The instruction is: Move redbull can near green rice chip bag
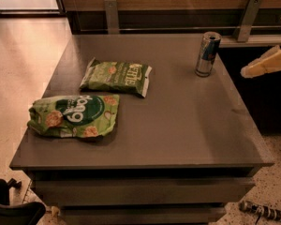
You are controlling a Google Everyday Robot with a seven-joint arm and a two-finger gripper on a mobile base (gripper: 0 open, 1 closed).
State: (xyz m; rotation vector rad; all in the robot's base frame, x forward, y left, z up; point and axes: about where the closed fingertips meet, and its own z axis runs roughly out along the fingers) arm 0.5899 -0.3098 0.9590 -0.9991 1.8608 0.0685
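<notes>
Next, my gripper should go to the middle [208, 54] of the redbull can and close there, halfway between the can's top and its bottom.
The redbull can [207, 54] stands upright near the back right corner of the grey table [187, 125]. The green rice chip bag [75, 116] lies flat near the table's front left, with white lettering and pictured crisps facing up. My gripper [266, 63] shows as a pale shape at the right edge of the camera view, off the table's right side and to the right of the can, apart from it. Nothing shows in it.
A smaller light-green "Kettle" bag [117, 77] lies between the can and the rice chip bag, behind the latter. Two metal brackets [111, 15] rise behind the table under a wooden wall. Pale floor lies to the left.
</notes>
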